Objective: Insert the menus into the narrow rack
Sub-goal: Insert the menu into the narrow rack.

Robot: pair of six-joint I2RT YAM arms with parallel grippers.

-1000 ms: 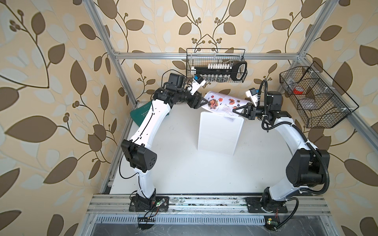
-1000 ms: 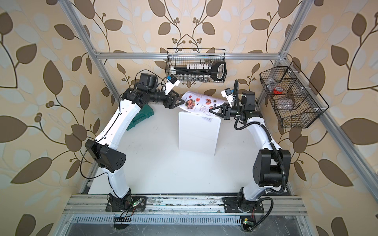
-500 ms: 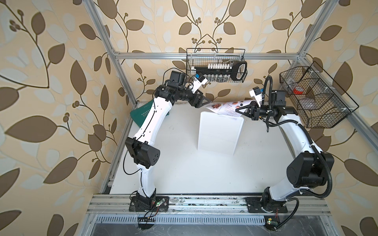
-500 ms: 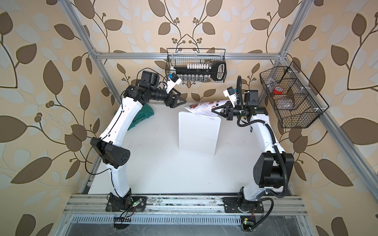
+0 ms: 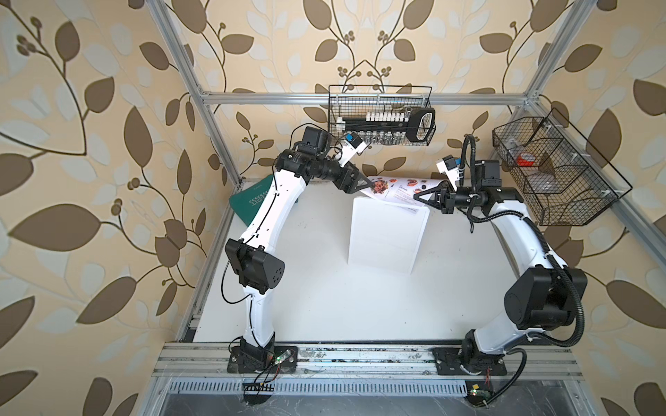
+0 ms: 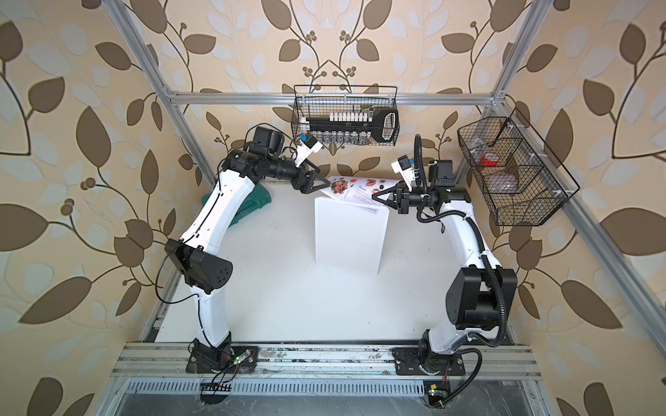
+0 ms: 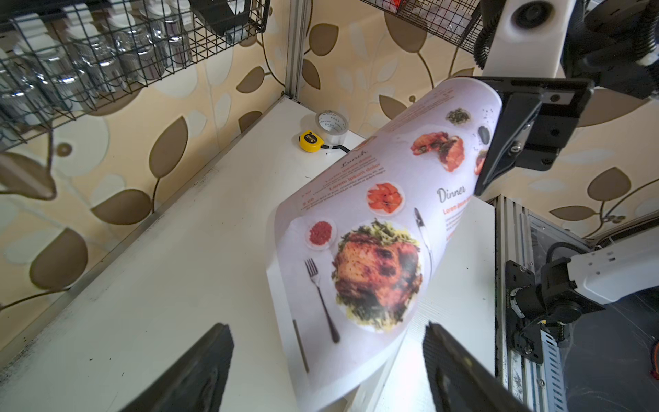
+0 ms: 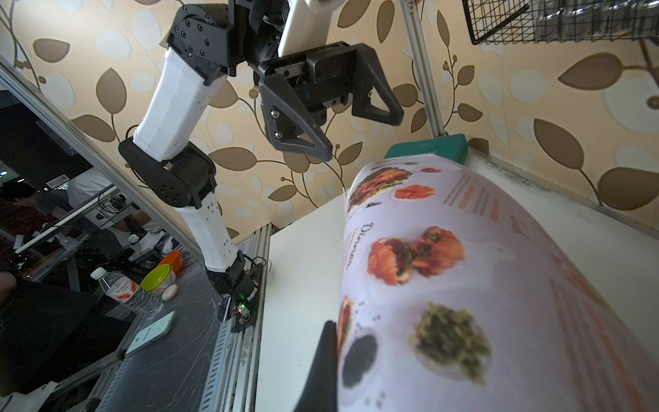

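Observation:
The sheet curls over behind the top edge of the narrow rack, so next my left gripper grabs the sheet's loose edge (image 7: pixel 276 223) closer to the printed food pictures and lifts it.
The menus are one white sheet (image 5: pixel 391 187) (image 6: pixel 355 189) with food photos, curled into an arch above the top edge of the narrow rack (image 5: pixel 387 234) (image 6: pixel 347 237), a tall white panel standing mid-table. My right gripper (image 5: pixel 418 197) (image 6: pixel 376 197) is shut on the sheet's right edge; one dark finger (image 8: pixel 326 356) presses against the printed paper (image 8: pixel 481 285). My left gripper (image 5: pixel 362 183) (image 7: pixel 326 335) is open at the sheet's other end. The loose curled end (image 7: pixel 374 249) hangs between its spread fingers, gripped by neither.
A green case (image 5: pixel 252 201) leans at the back left behind my left arm. Wire baskets hang on the back wall (image 5: pixel 382 115) and the right wall (image 5: pixel 555 169). A tape roll (image 7: pixel 331 123) and a yellow tape measure (image 7: pixel 310 141) lie in the back corner.
My left jaws have spread wider and no longer pinch the sheet. The right gripper moved slightly right with the sheet, which now arches more over the rack's top.

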